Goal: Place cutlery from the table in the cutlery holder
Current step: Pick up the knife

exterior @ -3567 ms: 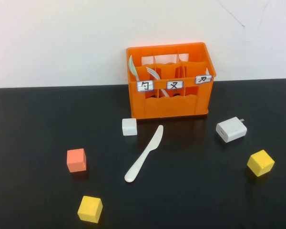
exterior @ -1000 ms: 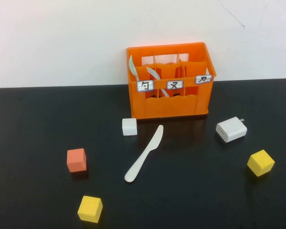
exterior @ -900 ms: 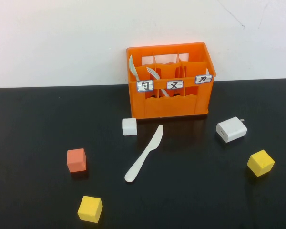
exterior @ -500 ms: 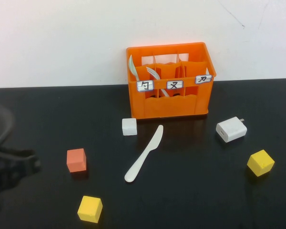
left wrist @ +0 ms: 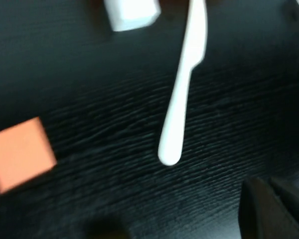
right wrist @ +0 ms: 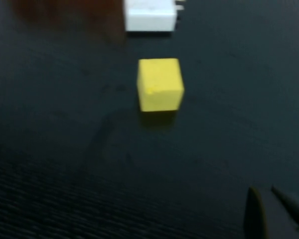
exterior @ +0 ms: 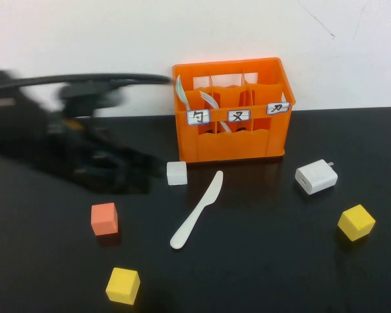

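I will close my left gripper on the middle of the handle (exterior: 193, 218) (left wrist: 181, 101) of the cream-white knife beside the white cube, a little toward the blade.
The cream-white knife (exterior: 197, 210) lies flat on the black table (exterior: 267, 261), blade toward the orange cutlery holder (exterior: 231, 140) just behind it. It also shows in the left wrist view (left wrist: 182, 94). My left gripper (exterior: 133, 173) is a dark blur above the table, left of the knife and the holder, and holds nothing. In its wrist view the left gripper (left wrist: 276, 209) is shut, apart from the knife's handle end. My right gripper (right wrist: 276, 211) is shut and empty over bare table, out of the high view.
The holder has a white spoon (exterior: 180, 91) and fork (exterior: 210, 100) in it. A white cube (exterior: 176, 173), orange cube (exterior: 104, 218), two yellow cubes (exterior: 123, 285) (exterior: 356, 222) and a white charger (exterior: 316, 177) lie around the knife.
My left arm has swept in from the left edge, up and toward the holder, and is blurred by motion. The knife and the other things have not moved.
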Controlling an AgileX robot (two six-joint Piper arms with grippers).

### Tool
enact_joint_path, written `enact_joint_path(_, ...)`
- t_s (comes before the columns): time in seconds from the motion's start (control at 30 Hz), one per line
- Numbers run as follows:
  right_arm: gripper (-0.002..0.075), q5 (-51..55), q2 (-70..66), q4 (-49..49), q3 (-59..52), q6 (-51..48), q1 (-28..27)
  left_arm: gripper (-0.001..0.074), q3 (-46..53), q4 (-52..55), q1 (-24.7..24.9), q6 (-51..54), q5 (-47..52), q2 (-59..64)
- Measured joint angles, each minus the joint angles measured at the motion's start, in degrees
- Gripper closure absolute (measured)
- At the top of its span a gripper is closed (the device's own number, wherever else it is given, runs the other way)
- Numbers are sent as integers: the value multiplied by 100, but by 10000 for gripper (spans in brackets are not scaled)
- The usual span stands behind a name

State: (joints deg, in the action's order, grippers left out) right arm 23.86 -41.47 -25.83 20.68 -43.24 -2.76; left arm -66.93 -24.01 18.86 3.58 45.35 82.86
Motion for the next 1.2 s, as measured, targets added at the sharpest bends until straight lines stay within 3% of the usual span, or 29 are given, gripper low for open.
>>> enact_joint_path(0.2, 728, 0, -139, -385, 0, -418, 0, 736, -1096, 1759, 1104, -1170, 361, 1260)
enact_joint_path(0.3, 728, 0, -139, -442, 0, -523, 0, 736, -1580, 2010, 1390, -1341, 516, 1799)
enact_joint_path(0.43, 728, 0, -139, -456, 0, -560, 0, 731, -2013, 2095, 1478, -1402, 589, 2337)
enact_joint_path(0.53, 728, 0, -139, -456, 0, -573, 0, 673, -2223, 2230, 1478, -1402, 612, 2629)
enact_joint_path(0.73, 728, 0, -139, -456, 0, -582, 0, 410, -2295, 2329, 1478, -1434, 681, 3017)
enact_joint_path(0.8, 728, 0, -139, -456, 0, -582, 0, 365, -2298, 2401, 1478, -1445, 679, 3145)
enact_joint_path(1.2, 728, 0, -139, -456, 0, -582, 0, 345, -2327, 2703, 1478, -1445, 566, 3552)
